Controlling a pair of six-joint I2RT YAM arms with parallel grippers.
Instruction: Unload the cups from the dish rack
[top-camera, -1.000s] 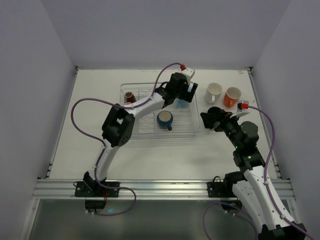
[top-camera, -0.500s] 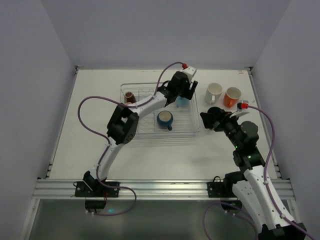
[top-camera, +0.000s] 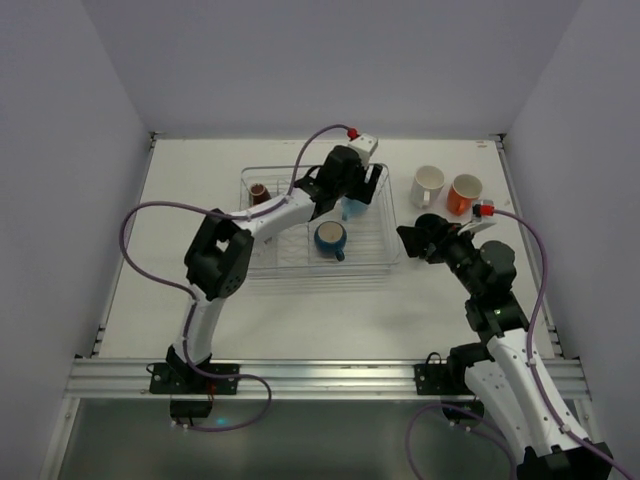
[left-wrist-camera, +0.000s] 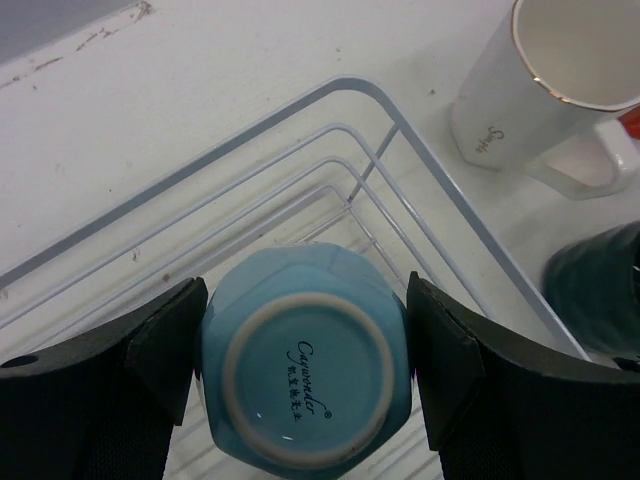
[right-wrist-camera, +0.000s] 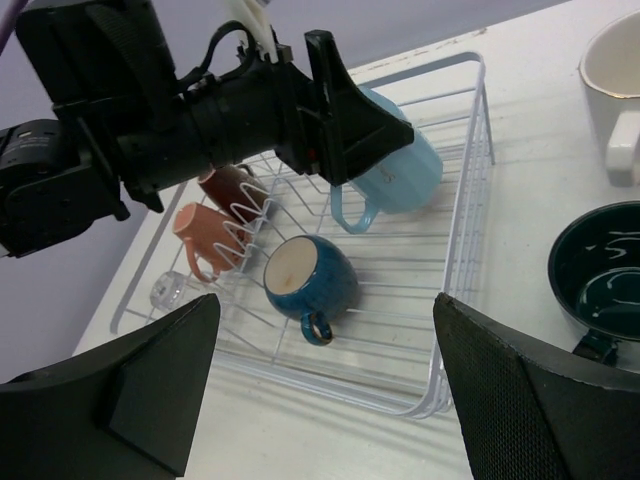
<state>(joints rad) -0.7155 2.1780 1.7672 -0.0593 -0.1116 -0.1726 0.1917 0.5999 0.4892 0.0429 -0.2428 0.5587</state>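
My right gripper needs to grip the light blue mug's rim (top-camera: 361, 211) (right-wrist-camera: 428, 198) next, because my left gripper holds that mug nearer its base.
The dish rack (top-camera: 300, 255) is a clear wire basket at mid-table. My left gripper (top-camera: 352, 196) is shut on the light blue mug (left-wrist-camera: 305, 370) by its sides, base toward the camera, over the rack's far right corner (left-wrist-camera: 400, 125). In the right wrist view this mug (right-wrist-camera: 405, 165) hangs tilted above the wires. A navy mug (top-camera: 330, 238) lies in the rack, with a brown cup (right-wrist-camera: 225, 185), a pinkish cup (right-wrist-camera: 200, 235) and a clear tumbler (right-wrist-camera: 168, 290) at the left end. My right gripper (right-wrist-camera: 340, 400) is open and empty beside the rack's right side.
A white mug (top-camera: 428, 185) and an orange mug (top-camera: 464, 193) stand on the table right of the rack. A dark teal mug (right-wrist-camera: 600, 275) stands upright close to the rack's right rim (right-wrist-camera: 470, 200), just under my right gripper. Walls enclose the table.
My left gripper has shifted slightly left with the light blue mug, and the left arm's elbow has swung left. The right arm has barely moved.
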